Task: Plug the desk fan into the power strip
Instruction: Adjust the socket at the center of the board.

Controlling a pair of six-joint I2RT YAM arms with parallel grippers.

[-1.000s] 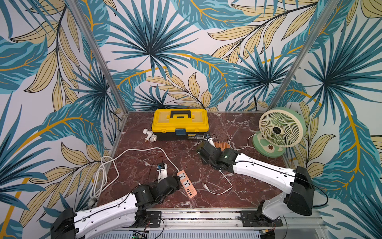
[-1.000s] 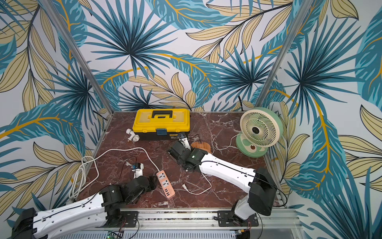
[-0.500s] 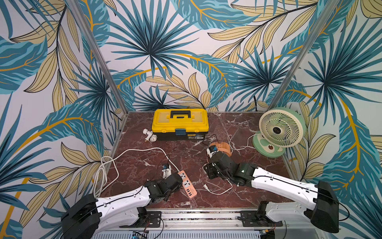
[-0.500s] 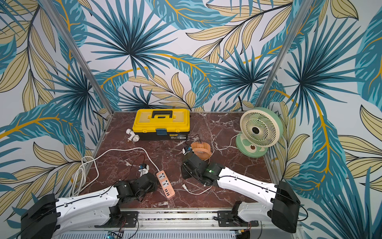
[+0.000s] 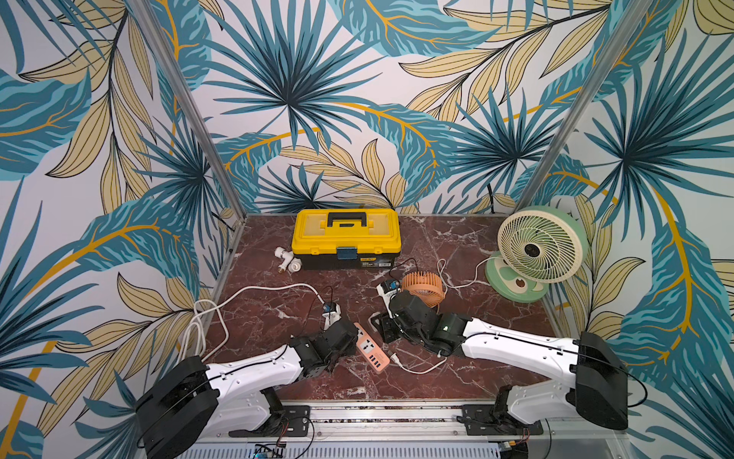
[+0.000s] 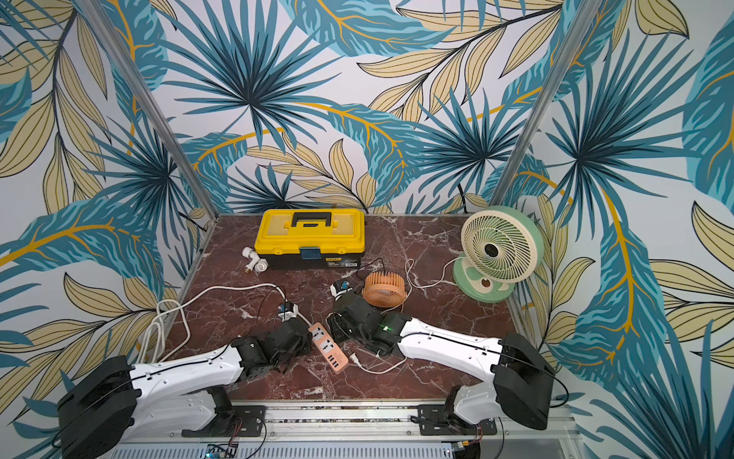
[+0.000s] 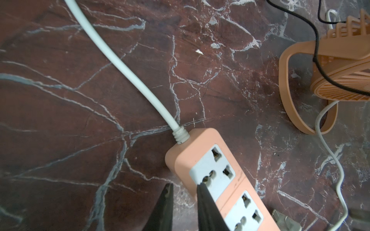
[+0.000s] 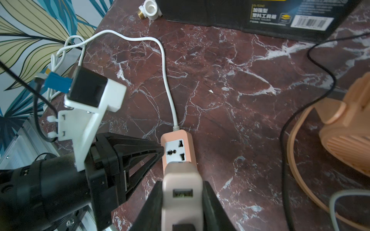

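Note:
My left gripper's finger sits against the power strip's side edge by the cord-end socket, where the plug block goes, so I need to open and grip the power strip farther from its cord point(image 7: 245, 215).
The salmon power strip point(image 5: 371, 349) point(image 7: 220, 166) lies flat near the table's front, both sockets bare. My left gripper point(image 7: 185, 188) sits at its cord end. The jaws are narrowed to a small gap and hold nothing; one fingertip point(image 7: 201, 190) is against the strip's side edge, the other beside the strip. My right gripper point(image 8: 182, 183) is shut on a pale peach plug block point(image 8: 182, 200) with a USB port, just right of the strip point(image 8: 176, 140). The green desk fan point(image 5: 540, 246) stands back right. A thin white cord's plug end point(image 5: 393, 356) lies by the strip.
A small orange fan point(image 5: 422, 286) lies behind my right gripper. A yellow toolbox point(image 5: 345, 234) and a white pipe fitting point(image 5: 288, 262) sit at the back. The strip's thick white cord point(image 5: 258, 290) coils off the left table edge. Black camera cables hang near both wrists.
My right arm swung forward from in front of the orange fan to beside the strip, still holding the block. My left gripper reached the strip's cord end and its jaws narrowed but caught nothing.

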